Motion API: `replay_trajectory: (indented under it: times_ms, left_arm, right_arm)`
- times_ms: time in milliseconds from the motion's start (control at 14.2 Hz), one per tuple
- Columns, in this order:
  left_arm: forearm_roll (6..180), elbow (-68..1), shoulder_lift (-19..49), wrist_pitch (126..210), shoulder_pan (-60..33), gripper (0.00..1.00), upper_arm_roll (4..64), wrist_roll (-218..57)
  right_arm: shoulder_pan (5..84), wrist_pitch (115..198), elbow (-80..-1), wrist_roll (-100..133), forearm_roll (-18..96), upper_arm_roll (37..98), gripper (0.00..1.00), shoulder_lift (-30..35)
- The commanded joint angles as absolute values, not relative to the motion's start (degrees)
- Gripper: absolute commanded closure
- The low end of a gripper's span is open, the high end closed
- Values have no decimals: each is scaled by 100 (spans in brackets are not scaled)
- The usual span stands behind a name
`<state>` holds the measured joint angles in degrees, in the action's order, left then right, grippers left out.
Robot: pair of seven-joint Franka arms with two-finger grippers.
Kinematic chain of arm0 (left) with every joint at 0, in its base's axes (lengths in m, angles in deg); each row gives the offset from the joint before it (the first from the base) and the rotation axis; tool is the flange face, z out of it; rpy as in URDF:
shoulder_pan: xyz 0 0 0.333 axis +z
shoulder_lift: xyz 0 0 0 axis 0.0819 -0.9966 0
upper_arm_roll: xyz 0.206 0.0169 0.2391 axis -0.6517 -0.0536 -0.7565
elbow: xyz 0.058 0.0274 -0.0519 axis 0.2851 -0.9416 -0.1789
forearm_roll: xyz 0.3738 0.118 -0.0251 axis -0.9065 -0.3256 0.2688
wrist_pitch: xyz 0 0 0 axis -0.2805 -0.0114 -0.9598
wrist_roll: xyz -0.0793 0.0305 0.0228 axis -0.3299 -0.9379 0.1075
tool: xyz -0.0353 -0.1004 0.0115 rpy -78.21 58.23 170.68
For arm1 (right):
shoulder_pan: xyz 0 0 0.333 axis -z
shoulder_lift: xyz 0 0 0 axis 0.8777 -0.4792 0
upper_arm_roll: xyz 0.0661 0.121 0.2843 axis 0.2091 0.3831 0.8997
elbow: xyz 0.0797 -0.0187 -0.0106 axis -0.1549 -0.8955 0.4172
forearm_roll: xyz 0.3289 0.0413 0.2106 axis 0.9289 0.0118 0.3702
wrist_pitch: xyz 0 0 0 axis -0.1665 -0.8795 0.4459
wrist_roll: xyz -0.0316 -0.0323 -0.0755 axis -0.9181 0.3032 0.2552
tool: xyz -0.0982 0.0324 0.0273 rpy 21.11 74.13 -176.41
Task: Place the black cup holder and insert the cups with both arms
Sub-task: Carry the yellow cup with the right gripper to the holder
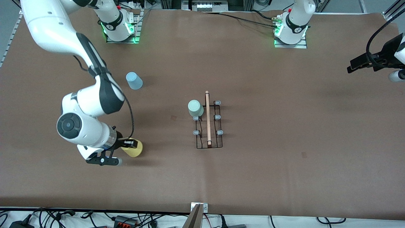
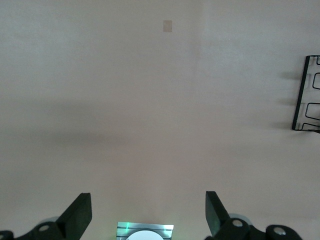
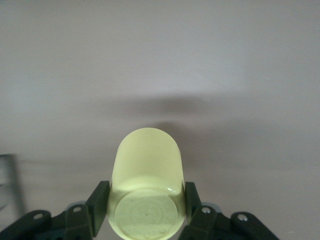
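Note:
My right gripper is holding the yellow cup. It will let go of it on the front-most bare peg point(image 1: 197, 135) along the pale mint cup's side.
The black cup holder point(image 1: 208, 126) stands mid-table, wooden rod on top. A pale mint cup point(image 1: 195, 108) sits upside down on one of its pegs toward the right arm's end; the other pegs are bare. My right gripper point(image 1: 129, 144) is shut on the yellow cup point(image 1: 135, 148), which is held upside down low over the table; in the right wrist view the fingers point(image 3: 100, 204) press both sides of the yellow cup point(image 3: 146, 185). The light blue cup point(image 1: 134, 80) stands upside down nearer the right arm's base. My left gripper point(image 1: 354, 66) waits open and empty at the left arm's end point(image 2: 147, 215).
The left wrist view shows one end of the cup holder point(image 2: 306, 95) and the left arm's base plate point(image 2: 145, 231). Two small dark marks point(image 1: 173, 117) point(image 1: 303, 154) lie on the brown table cover. A camera mount point(image 1: 199, 212) sits at the front edge.

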<state>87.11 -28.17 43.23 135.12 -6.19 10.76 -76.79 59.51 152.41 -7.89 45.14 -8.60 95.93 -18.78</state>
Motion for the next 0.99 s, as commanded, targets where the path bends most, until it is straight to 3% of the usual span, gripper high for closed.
replay_trajectory:
  times_ms: [0,424,918]
  left_arm:
    - [8798,-2705,4251,13403,-611,0,1034,-7565]
    - [8798,-2696,4233,13412,-611,0,999,-7574]
    - [8798,-2696,4199,13411,-567,0,999,-7565]
  right_arm:
    - [5804,15156,-507,4543,-916,10019,85,-1912]
    - [4794,15453,-506,4876,-952,9959,85,-1869]
    - [4222,15912,-506,5203,-987,9740,84,-2000]
